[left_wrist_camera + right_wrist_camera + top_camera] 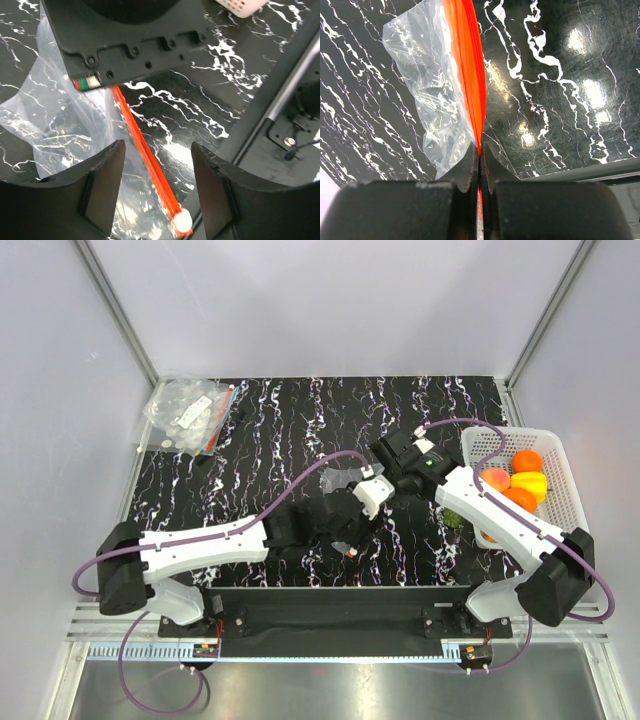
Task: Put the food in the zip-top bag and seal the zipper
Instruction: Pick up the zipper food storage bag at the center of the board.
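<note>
I am pinching both sides of the zipper together with my right gripper, so I need to open it and take just one side (482,102) while my left gripper holds the zipper.
The zip-top bag (338,483) is a clear pouch hanging at mid-table between my two grippers. My right gripper (479,150) is shut on one end of its red-orange zipper (470,60), and the clear film (432,85) hangs to the left. My left gripper (159,150) is open. Its fingers (100,185) straddle the zipper strip (145,150) near its white tip (183,220) without touching it. The food lies in a white basket (560,455) at the right: two orange fruits (527,461), a peach-pink one (495,480) and a yellow one (530,483).
A second clear bag (190,415) with a white printed label lies at the table's far left corner. A small green item (452,518) lies beside the basket under the right arm. White walls enclose the black marbled table (280,430).
</note>
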Controlling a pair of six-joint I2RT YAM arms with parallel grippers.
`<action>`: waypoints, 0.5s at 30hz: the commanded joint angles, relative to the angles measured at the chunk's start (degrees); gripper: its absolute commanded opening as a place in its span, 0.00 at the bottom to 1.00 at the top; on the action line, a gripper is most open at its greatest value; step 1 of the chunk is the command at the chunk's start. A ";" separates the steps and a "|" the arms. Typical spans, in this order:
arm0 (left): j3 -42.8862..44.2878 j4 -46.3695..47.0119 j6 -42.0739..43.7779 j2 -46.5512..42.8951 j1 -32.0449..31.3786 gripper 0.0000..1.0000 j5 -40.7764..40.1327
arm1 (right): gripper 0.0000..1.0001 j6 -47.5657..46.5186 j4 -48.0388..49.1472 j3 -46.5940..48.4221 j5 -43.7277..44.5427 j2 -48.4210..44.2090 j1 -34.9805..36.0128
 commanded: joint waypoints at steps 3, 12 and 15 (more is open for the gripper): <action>3.31 1.34 1.36 2.21 -0.12 0.53 -5.98 | 0.00 1.22 1.52 1.27 0.94 -1.96 0.79; 5.07 -0.77 0.04 4.41 -0.12 0.10 -11.26 | 0.00 0.69 2.40 0.57 0.50 -2.58 0.88; 4.72 -0.33 -0.13 3.80 0.05 0.00 -11.35 | 0.00 0.26 2.57 0.31 0.42 -2.93 0.79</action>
